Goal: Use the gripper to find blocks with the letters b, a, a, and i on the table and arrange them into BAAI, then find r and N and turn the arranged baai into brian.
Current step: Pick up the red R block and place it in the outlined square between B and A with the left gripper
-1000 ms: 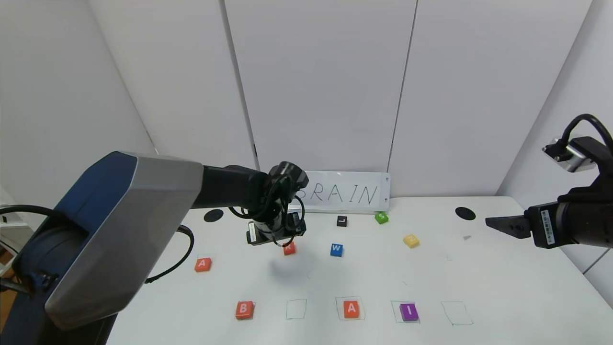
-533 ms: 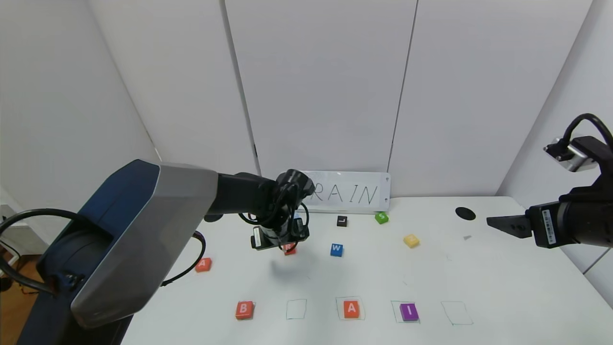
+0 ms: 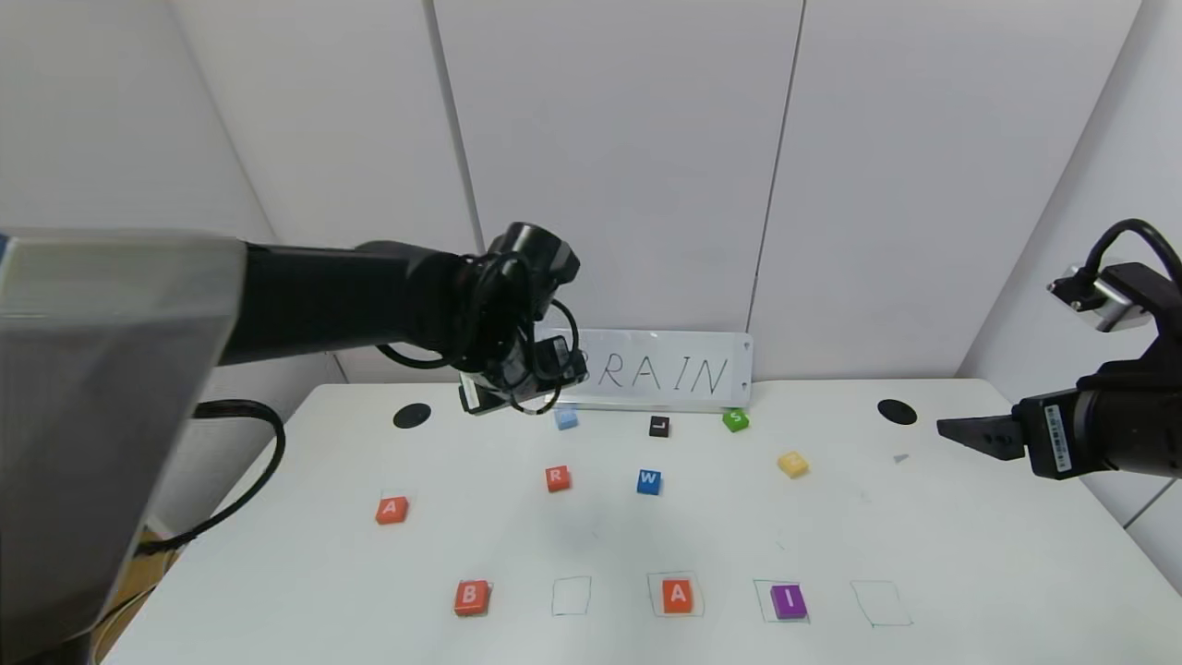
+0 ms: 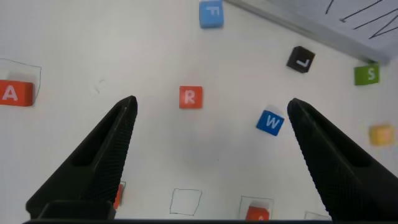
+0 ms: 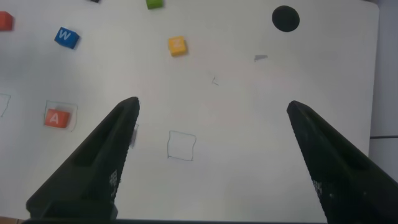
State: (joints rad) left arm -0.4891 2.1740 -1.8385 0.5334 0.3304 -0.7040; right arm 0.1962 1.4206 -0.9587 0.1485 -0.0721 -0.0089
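The fingers of my left gripper need to close across the middle of the orange R block (image 3: 557,478) (image 4: 191,98), on the side toward the blue W block and on the opposite side.
The orange R block (image 3: 557,478) lies on the white table (image 3: 923,554), left of the blue W block (image 3: 649,481). My left gripper (image 3: 519,399) is open and empty, raised high above the table's back part; in the left wrist view (image 4: 210,106) the R block (image 4: 190,98) lies far below between its fingers. The front row holds the orange B (image 3: 471,598), an empty square (image 3: 571,596), an orange A (image 3: 677,596) and the purple I (image 3: 788,601). The other orange A (image 3: 391,510) lies at the left. The yellow N block (image 3: 792,464) lies at the right. My right gripper (image 3: 960,431) is open and parked at the right (image 5: 211,106).
A green S (image 3: 735,420), a black L (image 3: 658,426) and a light blue block (image 3: 566,418) lie near the back. A sign reading BRAIN (image 3: 665,371) leans on the wall. An empty square (image 3: 880,602) is drawn right of the I. Two black holes (image 3: 412,416) (image 3: 897,411) sit at the back.
My left gripper was low over the R block and has risen up and back, empty. The R block stays on the table. The right arm has not moved.
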